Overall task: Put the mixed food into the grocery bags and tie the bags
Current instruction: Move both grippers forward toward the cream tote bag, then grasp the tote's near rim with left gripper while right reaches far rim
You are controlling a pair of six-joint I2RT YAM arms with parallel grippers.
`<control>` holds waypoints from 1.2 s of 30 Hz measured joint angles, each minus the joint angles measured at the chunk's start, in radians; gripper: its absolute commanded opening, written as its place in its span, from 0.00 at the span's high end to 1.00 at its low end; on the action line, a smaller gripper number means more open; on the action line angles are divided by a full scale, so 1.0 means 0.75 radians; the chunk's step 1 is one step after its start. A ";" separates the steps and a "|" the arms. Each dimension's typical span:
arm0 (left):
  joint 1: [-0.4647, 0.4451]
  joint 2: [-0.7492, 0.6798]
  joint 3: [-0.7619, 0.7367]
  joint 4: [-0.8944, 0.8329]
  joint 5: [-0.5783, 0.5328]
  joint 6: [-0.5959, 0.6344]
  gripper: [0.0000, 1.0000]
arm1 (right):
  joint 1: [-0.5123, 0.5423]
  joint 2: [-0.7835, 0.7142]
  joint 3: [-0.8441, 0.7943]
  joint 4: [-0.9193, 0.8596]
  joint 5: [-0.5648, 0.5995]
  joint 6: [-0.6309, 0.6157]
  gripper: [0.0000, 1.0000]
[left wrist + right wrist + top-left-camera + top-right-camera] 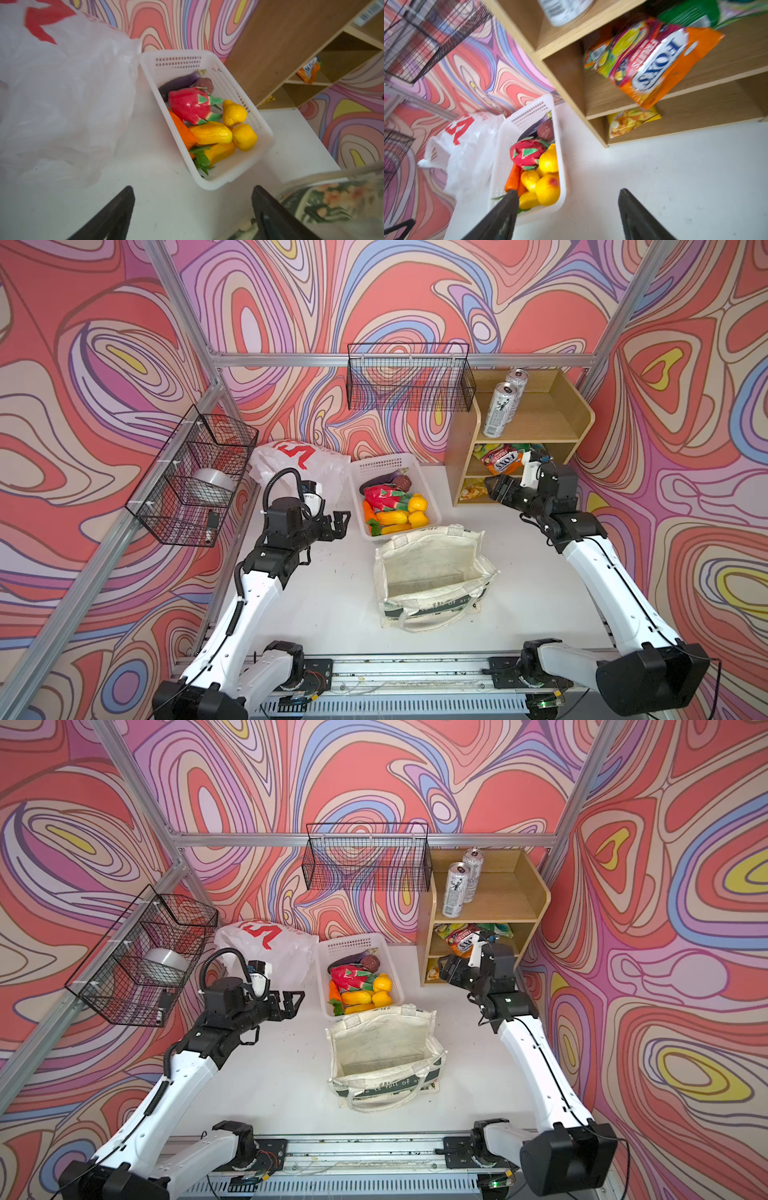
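I need to next move my left gripper to the middle of the cream canvas tote's back rim [428, 533], beside the white lattice basket, and close it there.
Toy produce lies in a white lattice basket [432, 506]: pink dragon fruit [384, 495], yellow lemons [417, 503], orange carrot [369, 512], purple eggplant [382, 482]. Two silver cans [498, 410] stand on top of a wooden shelf. Snack packets [503, 458] lie on the shelf boards below. The white plastic bag [291, 464] with red letters sits left of the basket. The cream canvas tote [432, 576] stands open in front of it. My left gripper [343, 524] [192, 188] hovers open left of the basket. My right gripper [490, 488] [569, 190] hangs open before the lower shelf.
The wooden shelf unit [461, 456] stands at the back right against the wall. Black wire baskets hang on the back wall [409, 377] and on the left rail [191, 477], the left one holding a tape roll [212, 483]. A metal rail [374, 672] runs along the table's front edge.
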 measured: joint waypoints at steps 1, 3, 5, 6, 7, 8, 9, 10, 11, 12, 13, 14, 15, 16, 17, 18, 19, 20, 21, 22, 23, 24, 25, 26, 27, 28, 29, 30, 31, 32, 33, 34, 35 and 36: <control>-0.026 -0.009 0.024 -0.049 0.014 0.006 0.08 | 0.025 -0.004 0.006 -0.027 -0.008 -0.001 0.22; -0.087 -0.012 0.102 -0.145 0.027 0.020 0.08 | 0.076 -0.005 0.028 -0.084 -0.014 0.000 0.23; -0.155 -0.003 0.191 -0.212 0.025 0.038 0.08 | 0.103 -0.005 0.050 -0.123 -0.014 0.001 0.24; -0.199 0.007 0.243 -0.238 0.019 0.055 0.08 | 0.113 -0.005 0.062 -0.139 -0.013 0.001 0.24; -0.241 0.021 0.289 -0.260 0.011 0.070 0.09 | 0.121 -0.005 0.070 -0.151 -0.012 0.000 0.24; -0.301 0.046 0.351 -0.286 -0.002 0.091 0.09 | 0.131 -0.005 0.082 -0.167 -0.008 0.001 0.24; -0.363 0.076 0.409 -0.305 -0.017 0.114 0.09 | 0.138 -0.005 0.092 -0.180 -0.003 0.001 0.24; -0.413 0.104 0.450 -0.319 -0.029 0.134 0.08 | 0.145 -0.005 0.100 -0.191 0.004 0.001 0.24; -0.472 0.143 0.503 -0.340 -0.049 0.163 0.08 | 0.150 -0.005 0.109 -0.203 0.012 0.000 0.24; -0.527 0.188 0.551 -0.361 -0.068 0.195 0.08 | 0.154 -0.005 0.116 -0.213 0.021 0.000 0.24; -0.567 0.227 0.588 -0.378 -0.087 0.222 0.08 | 0.155 -0.005 0.123 -0.222 0.027 -0.001 0.23; -0.609 0.278 0.631 -0.400 -0.110 0.257 0.08 | 0.155 -0.005 0.128 -0.230 0.033 -0.001 0.23; -0.642 0.333 0.674 -0.424 -0.128 0.289 0.08 | 0.155 -0.007 0.129 -0.235 0.042 0.000 0.23; -0.664 0.385 0.711 -0.445 -0.143 0.318 0.08 | 0.155 -0.008 0.129 -0.241 0.050 0.000 0.23; -0.680 0.438 0.746 -0.465 -0.153 0.346 0.08 | 0.155 -0.009 0.129 -0.246 0.058 0.000 0.23; -0.691 0.491 0.782 -0.486 -0.165 0.373 0.08 | 0.155 -0.009 0.129 -0.252 0.068 -0.001 0.23; -0.697 0.547 0.822 -0.511 -0.176 0.401 0.07 | 0.155 -0.010 0.129 -0.259 0.076 -0.001 0.23; -0.700 0.604 0.864 -0.536 -0.184 0.430 0.07 | 0.155 -0.010 0.129 -0.266 0.083 -0.001 0.22; -0.702 0.652 0.902 -0.560 -0.189 0.454 0.07 | 0.155 -0.010 0.129 -0.269 0.089 -0.001 0.22; -0.707 0.705 0.949 -0.589 -0.190 0.481 0.07 | 0.155 -0.010 0.129 -0.271 0.094 -0.001 0.22; -0.708 0.757 1.000 -0.621 -0.188 0.506 0.07 | 0.155 -0.010 0.129 -0.275 0.099 -0.003 0.22; -0.709 0.797 1.043 -0.643 -0.184 0.525 0.06 | 0.155 -0.011 0.130 -0.279 0.101 -0.004 0.22; -0.711 0.842 1.096 -0.675 -0.174 0.546 0.06 | 0.155 -0.012 0.130 -0.283 0.106 -0.006 0.22; -0.714 0.881 1.144 -0.704 -0.160 0.563 0.06 | 0.155 -0.012 0.130 -0.289 0.112 -0.008 0.22; -0.718 0.918 1.193 -0.733 -0.142 0.580 0.06 | 0.155 -0.012 0.131 -0.294 0.117 -0.010 0.22; -0.724 0.954 1.239 -0.760 -0.124 0.596 0.06 | 0.155 -0.012 0.132 -0.297 0.123 -0.011 0.22; -0.731 0.987 1.280 -0.785 -0.102 0.611 0.06 | 0.155 -0.012 0.132 -0.300 0.127 -0.014 0.22; -0.737 1.011 1.306 -0.804 -0.086 0.622 0.06 | 0.155 -0.012 0.133 -0.303 0.132 -0.015 0.22; -0.746 1.036 1.331 -0.824 -0.065 0.632 0.07 | 0.155 -0.012 0.136 -0.306 0.134 -0.015 0.22; -0.754 1.058 1.348 -0.844 -0.045 0.641 0.08 | 0.155 -0.012 0.139 -0.309 0.135 -0.017 0.22; -0.761 1.074 1.353 -0.853 -0.030 0.648 0.11 | 0.155 -0.012 0.142 -0.311 0.136 -0.018 0.22; -0.768 1.088 1.353 -0.865 -0.012 0.653 0.15 | 0.155 -0.012 0.147 -0.314 0.138 -0.019 0.22; -0.771 1.101 1.353 -0.877 0.007 0.654 0.21 | 0.155 -0.012 0.151 -0.314 0.139 -0.020 0.22; -0.775 1.111 1.353 -0.883 0.021 0.654 0.29 | 0.155 -0.012 0.152 -0.314 0.139 -0.020 0.22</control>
